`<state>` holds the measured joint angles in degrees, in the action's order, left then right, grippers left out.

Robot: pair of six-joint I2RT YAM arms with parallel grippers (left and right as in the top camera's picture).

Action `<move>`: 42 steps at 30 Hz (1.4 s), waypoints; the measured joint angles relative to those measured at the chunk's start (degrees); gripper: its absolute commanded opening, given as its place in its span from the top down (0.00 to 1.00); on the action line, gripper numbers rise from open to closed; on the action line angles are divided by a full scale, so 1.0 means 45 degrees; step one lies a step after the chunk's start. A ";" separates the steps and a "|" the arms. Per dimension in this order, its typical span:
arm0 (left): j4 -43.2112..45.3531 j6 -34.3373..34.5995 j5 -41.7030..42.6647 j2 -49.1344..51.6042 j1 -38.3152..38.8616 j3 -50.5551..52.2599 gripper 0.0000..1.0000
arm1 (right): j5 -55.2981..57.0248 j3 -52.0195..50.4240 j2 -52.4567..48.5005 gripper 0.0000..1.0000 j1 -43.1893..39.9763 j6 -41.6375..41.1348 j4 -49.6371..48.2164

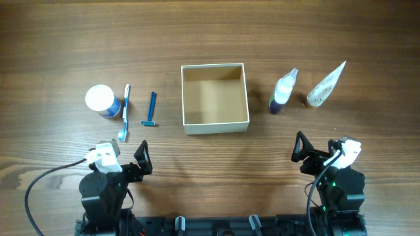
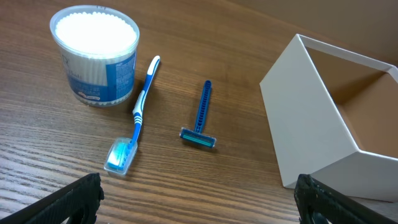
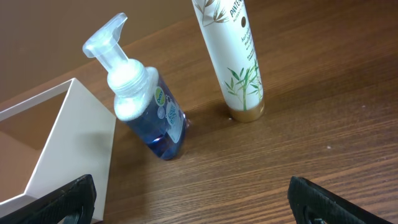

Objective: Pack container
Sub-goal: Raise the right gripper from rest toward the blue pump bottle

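The blue pump bottle's neck (image 1: pixel 287 81) (image 3: pixel 129 76), just below its pump head, is the next place my right gripper should go to and close on.
The container (image 1: pixel 215 124), a square white-walled box with a tan inside, stands empty at the table's middle; it also shows in the left wrist view (image 2: pixel 311 118) and the right wrist view (image 3: pixel 68 143). Left of it lie a blue razor (image 1: pixel 151 109) (image 2: pixel 201 117), a blue toothbrush (image 1: pixel 124 113) (image 2: pixel 137 118) and a round blue jar of cotton swabs (image 1: pixel 102 100) (image 2: pixel 96 56). Right of it stand a blue pump bottle (image 1: pixel 282 92) (image 3: pixel 149 106) and a white tube (image 1: pixel 326 85) (image 3: pixel 236 56). My left gripper (image 1: pixel 126 156) (image 2: pixel 199 202) and right gripper (image 1: pixel 315 145) (image 3: pixel 193 199) are open and empty near the front edge.
The wooden table (image 1: pixel 210 33) stretches behind the objects. Black cables run from both arm bases at the front edge.
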<state>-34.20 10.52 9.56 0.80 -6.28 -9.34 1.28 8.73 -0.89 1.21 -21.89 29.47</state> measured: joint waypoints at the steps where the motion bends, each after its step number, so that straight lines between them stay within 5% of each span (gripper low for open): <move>1: 0.0000 0.0005 0.0000 0.0000 0.0000 0.0000 0.00 | 0.0000 0.0000 0.0000 0.00 0.0000 0.0000 0.0000; 28: 0.0000 0.0000 0.0000 0.0000 0.0000 0.0000 0.00 | 0.0000 0.0000 0.0000 0.00 0.0000 -0.0058 -0.0155; 36: 0.0000 0.0005 0.0000 0.0000 0.0000 0.0000 0.00 | -0.0146 -0.0005 0.0005 0.00 0.0000 -0.4639 -0.0403; 42: 0.0010 0.0000 0.0000 0.0000 0.0000 0.0000 0.00 | -0.2565 0.0272 -0.0151 0.00 0.0000 -0.3842 -0.2385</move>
<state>-34.15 10.52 9.56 0.80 -6.28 -9.34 -10.26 9.96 -1.56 1.21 -39.18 18.74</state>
